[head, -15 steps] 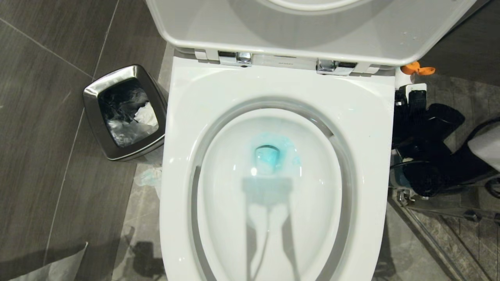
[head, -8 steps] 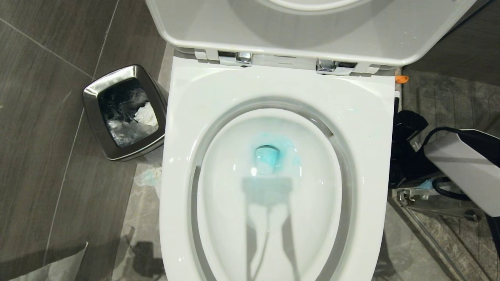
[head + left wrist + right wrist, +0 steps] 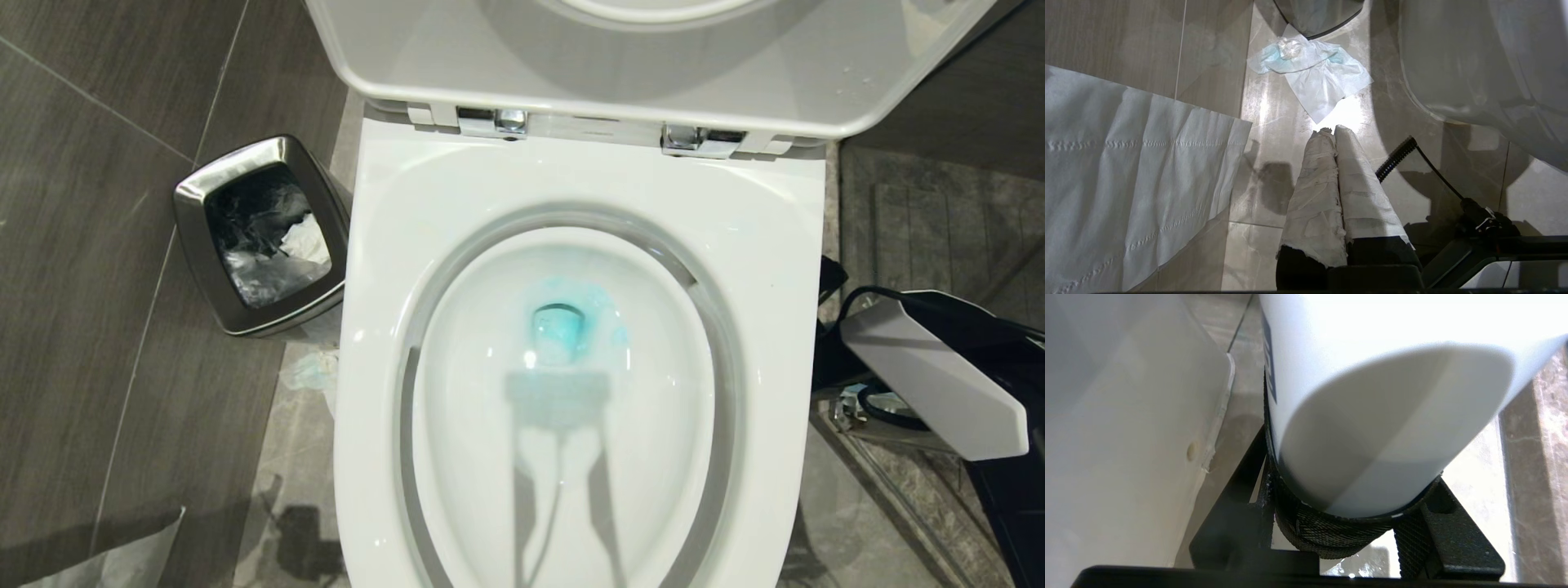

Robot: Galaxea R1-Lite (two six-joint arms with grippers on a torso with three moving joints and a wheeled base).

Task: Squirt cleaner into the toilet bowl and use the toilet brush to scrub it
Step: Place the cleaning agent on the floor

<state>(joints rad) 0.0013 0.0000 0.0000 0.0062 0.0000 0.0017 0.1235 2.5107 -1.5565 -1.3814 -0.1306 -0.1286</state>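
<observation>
The robot will set the cleaner, now close to the bowl's outer wall, down with its right gripper on the narrow piece of floor (image 3: 830, 210) beside the toilet bowl, near the lid hinge.
The white toilet bowl (image 3: 392, 245) stands open with its lid (image 3: 653, 73) up, and teal-blue liquid (image 3: 563, 327) pools round the drain. My right arm (image 3: 931, 384) hangs low beside the bowl's right side; its gripper is mostly out of the head view. In the right wrist view my right gripper (image 3: 1347, 535) is shut on the cleaner (image 3: 1372, 375), a white bottle, close to the bowl's outer wall (image 3: 1118, 437). My left gripper (image 3: 1332, 131), its fingers wrapped in white, is shut and empty above the floor. The toilet brush is out of view.
A steel bin (image 3: 261, 237) stands left of the bowl. Crumpled blue-stained tissue (image 3: 1310, 69) lies on the floor by the bowl's base, and a long paper sheet (image 3: 1126, 171) hangs nearby. A metal rail (image 3: 898, 490) runs along the floor on the right.
My right arm has swung down and toward the near side beside the bowl. The bottle's orange cap has dropped out of the head view. The left arm has not moved.
</observation>
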